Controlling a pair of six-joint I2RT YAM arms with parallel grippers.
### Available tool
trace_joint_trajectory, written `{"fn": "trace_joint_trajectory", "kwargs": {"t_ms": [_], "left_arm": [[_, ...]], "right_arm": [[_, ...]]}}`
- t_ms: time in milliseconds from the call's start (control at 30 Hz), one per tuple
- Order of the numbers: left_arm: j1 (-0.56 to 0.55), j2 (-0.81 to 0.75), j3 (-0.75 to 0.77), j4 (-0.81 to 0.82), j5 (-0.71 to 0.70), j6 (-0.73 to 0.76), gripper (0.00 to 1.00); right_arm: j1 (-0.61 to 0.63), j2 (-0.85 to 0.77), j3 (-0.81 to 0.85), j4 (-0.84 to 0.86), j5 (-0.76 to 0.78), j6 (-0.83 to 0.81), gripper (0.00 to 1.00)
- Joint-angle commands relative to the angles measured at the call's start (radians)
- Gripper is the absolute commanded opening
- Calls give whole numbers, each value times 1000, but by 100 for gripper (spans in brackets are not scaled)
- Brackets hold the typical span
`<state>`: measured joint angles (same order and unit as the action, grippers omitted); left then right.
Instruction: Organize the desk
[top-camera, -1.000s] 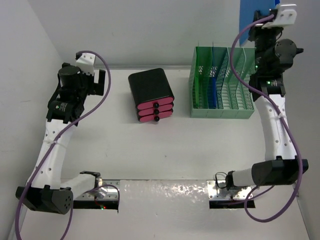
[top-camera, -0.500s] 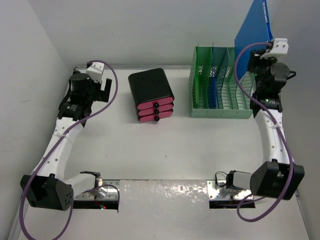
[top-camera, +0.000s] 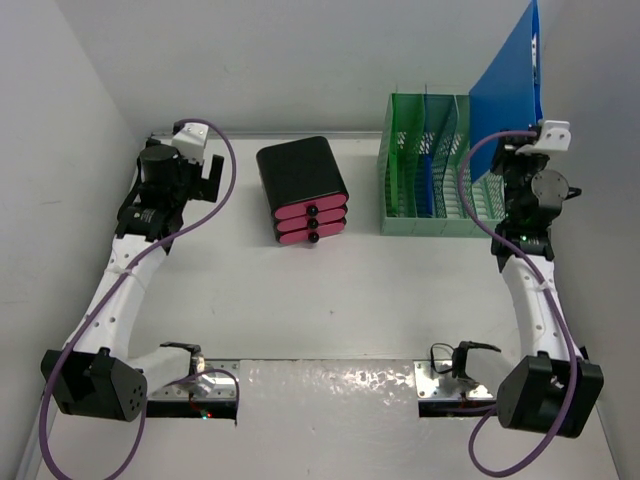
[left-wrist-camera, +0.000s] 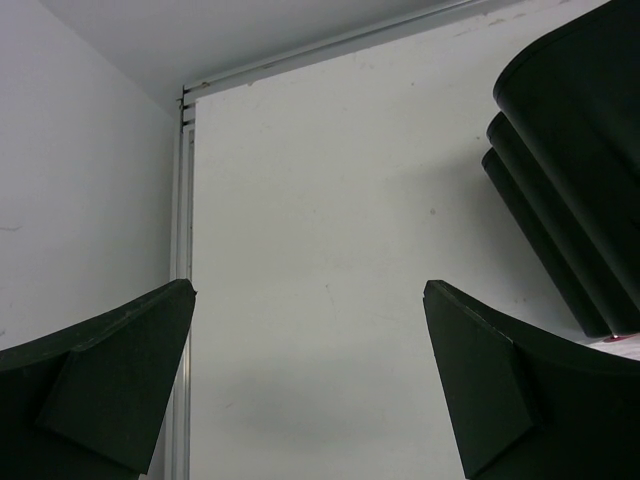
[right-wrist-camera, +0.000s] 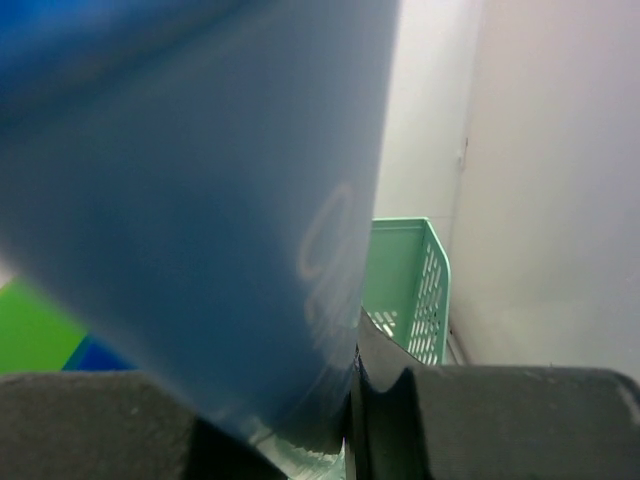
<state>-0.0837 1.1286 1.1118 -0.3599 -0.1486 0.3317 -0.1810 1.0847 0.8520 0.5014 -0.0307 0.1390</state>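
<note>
My right gripper has the large blue folder. Next, I set it down upright with that gripper in the file rack slot neighbouring the blue item's slot (top-camera: 464, 158).
The desk (top-camera: 330, 300) is a wide white tabletop with silver rails. My right gripper (top-camera: 515, 165) is shut on a large blue folder (top-camera: 510, 80) and holds it upright over the right end of the mint-green mesh file rack (top-camera: 440, 215). In the right wrist view the folder (right-wrist-camera: 180, 180) fills the frame, pinched at my gripper (right-wrist-camera: 345, 400), with the rack (right-wrist-camera: 410, 270) just behind. My left gripper (top-camera: 205, 170) is open and empty above the desk's far left corner; it also shows in the left wrist view (left-wrist-camera: 310, 330).
A black box of pink drawers (top-camera: 300, 170) stands at the back centre, and shows at the right of the left wrist view (left-wrist-camera: 580, 180). The rack holds a blue item (top-camera: 428, 180) in a middle slot. White walls close in on the left, back and right.
My right arm has lowered the blue folder from high up, down toward the rack's right end. My left arm came down a little early on, then stayed still.
</note>
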Motion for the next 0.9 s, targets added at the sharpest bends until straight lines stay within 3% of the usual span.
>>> {"fn": "trace_joint_trajectory", "kwargs": {"t_ms": [0, 400, 867], "left_arm": [[10, -20, -10, 55, 20, 0, 98], [9, -20, -33, 70, 23, 7, 98], [10, -7, -32, 73, 6, 27, 98]], "right_arm": [[-2, -38, -39, 58, 21, 10, 0], [0, -69, -180, 123, 23, 13, 0], [-2, 187, -18, 126, -37, -30, 0]]}}
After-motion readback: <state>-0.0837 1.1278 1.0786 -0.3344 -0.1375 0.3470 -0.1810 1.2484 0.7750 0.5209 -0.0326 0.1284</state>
